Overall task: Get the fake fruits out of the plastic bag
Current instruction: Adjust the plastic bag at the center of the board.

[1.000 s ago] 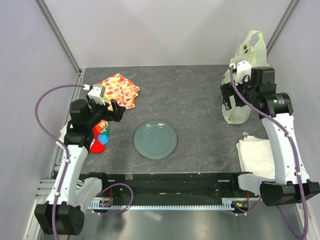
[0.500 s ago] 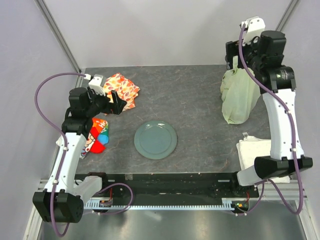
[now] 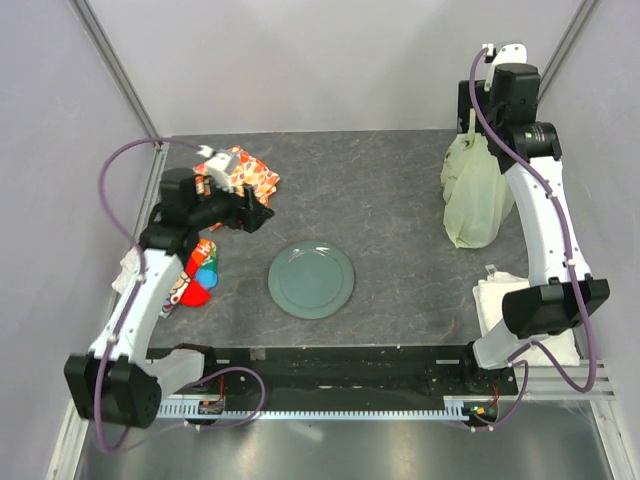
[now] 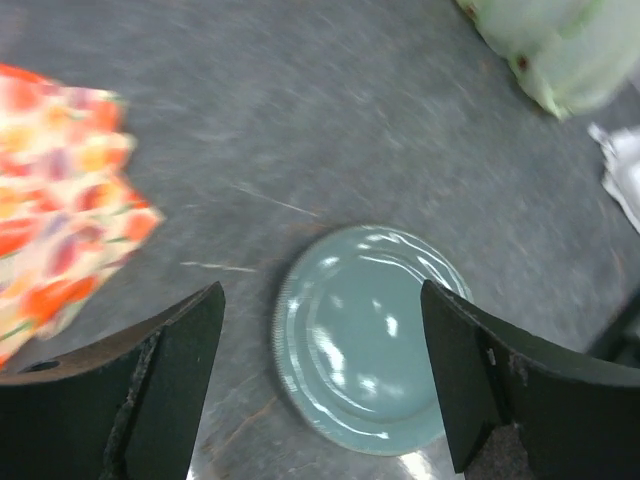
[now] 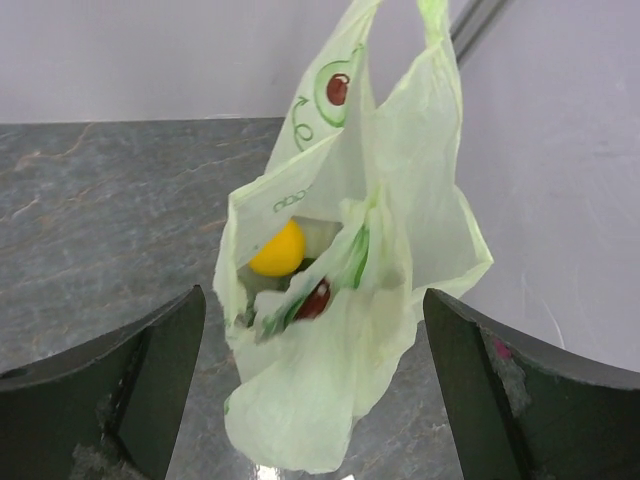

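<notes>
Next, I should move my right gripper to the plastic bag's crumpled near edge [image 3: 473, 126] [image 5: 366, 235], beside the yellow-orange fruit, and close it there to take hold.
The plastic bag [image 3: 474, 195] is pale green and stands upright at the table's back right, its handle loops up by the wall. In the right wrist view the plastic bag [image 5: 345, 310] gapes, showing a round yellow-orange fruit [image 5: 278, 250] inside. Any other fake fruits are hidden. My right gripper [image 5: 312, 296] hovers above the bag's mouth, open, touching nothing. My left gripper [image 3: 252, 210] is open and empty, in the air between the cloth and the plate; in its own view the left gripper [image 4: 320, 292] frames the plate.
A teal plate [image 3: 311, 280] lies mid-table. An orange leaf-patterned cloth [image 3: 243, 176] is at the back left, with red-and-blue toys [image 3: 200, 277] under the left arm. A white towel [image 3: 503, 305] lies front right by the right arm's base. Walls close in behind the bag.
My right arm rose and swung back from in front of the bag to above its mouth. My left gripper moved right, past the cloth toward the plate.
</notes>
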Available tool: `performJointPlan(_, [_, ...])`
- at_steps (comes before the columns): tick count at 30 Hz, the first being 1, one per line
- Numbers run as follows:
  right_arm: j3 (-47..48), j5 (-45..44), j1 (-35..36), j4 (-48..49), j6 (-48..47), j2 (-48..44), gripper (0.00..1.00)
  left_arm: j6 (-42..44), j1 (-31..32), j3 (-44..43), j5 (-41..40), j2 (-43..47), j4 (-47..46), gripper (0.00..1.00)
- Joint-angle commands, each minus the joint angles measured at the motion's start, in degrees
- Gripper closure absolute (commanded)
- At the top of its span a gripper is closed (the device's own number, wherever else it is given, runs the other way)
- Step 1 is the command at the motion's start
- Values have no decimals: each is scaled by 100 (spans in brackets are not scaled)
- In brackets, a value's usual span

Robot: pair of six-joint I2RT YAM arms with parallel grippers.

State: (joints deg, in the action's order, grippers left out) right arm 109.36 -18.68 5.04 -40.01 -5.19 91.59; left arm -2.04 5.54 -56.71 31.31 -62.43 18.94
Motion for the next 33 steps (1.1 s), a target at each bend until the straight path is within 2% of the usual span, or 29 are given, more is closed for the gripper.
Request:
performJointPlan(1, [349, -908, -47, 327, -25, 306, 2, 1168, 903, -306, 464, -883, 803, 22])
performJointPlan(2, [349, -997, -82, 353, -43, 341, 2, 1267, 983, -280, 394, -1154, 883, 31])
performJointPlan(4, [349, -1129, -143, 432, -70, 482, 4, 1530, 1202, -192, 193, -1428, 1076, 39])
performJointPlan(6, [349, -1427, -231, 494, -9, 640, 5, 1776, 1335, -191, 104, -1798, 1208, 66])
performJointPlan(8, [410, -1359, -336, 511, 114, 763, 10, 1839, 1414, -192, -11, -1974, 1235, 98])
performJointPlan(10, [542, -1113, -354, 555, 141, 939, 32, 1726, 1406, -174, 120, -2027, 1200, 98])
performJointPlan(11, [638, -764, -346, 556, 124, 1009, 47, 1655, 1406, -174, 121, -2001, 1174, 98])
performJointPlan(12, [909, -621, -337, 547, 141, 1219, 69, 1585, 1406, -165, 112, -1879, 1147, 98])
performJointPlan(13, [1077, -515, -319, 512, 176, 1334, 75, 1515, 1397, -165, 60, -1791, 1130, 98])
performJointPlan(14, [1270, -131, -232, 494, 176, 1561, 87, 1505, 1397, -183, 42, -1720, 1138, 98])
performJointPlan(17, [2044, 337, 223, 503, 27, 1905, 99, 1549, 1336, -200, 7, -1176, 1147, 98])
performJointPlan(19, [2422, 619, 584, 730, -262, 1994, 100, 1523, 1275, -279, -107, -808, 1130, 98])
performJointPlan(20, [2449, 689, 995, 853, -376, 1968, 100, 1479, 1239, -314, -142, -727, 1130, 98])
performJointPlan(25, [2292, 1155, 2218, 1679, -939, 1713, 100, 856, 993, -648, -414, -507, 1077, 98])
performJointPlan(28, [2125, 1174, 2676, 1865, -1316, 1520, 100, 653, 940, -789, -485, -480, 972, 96])
performJointPlan(31, [1336, 763, 2766, 2137, -1528, 1160, 100, 425, 914, -894, -591, -480, 849, 90])
performJointPlan(33, [405, 445, 2740, 2208, -1756, 853, 100, 337, 905, -1000, -582, -541, 840, 84])
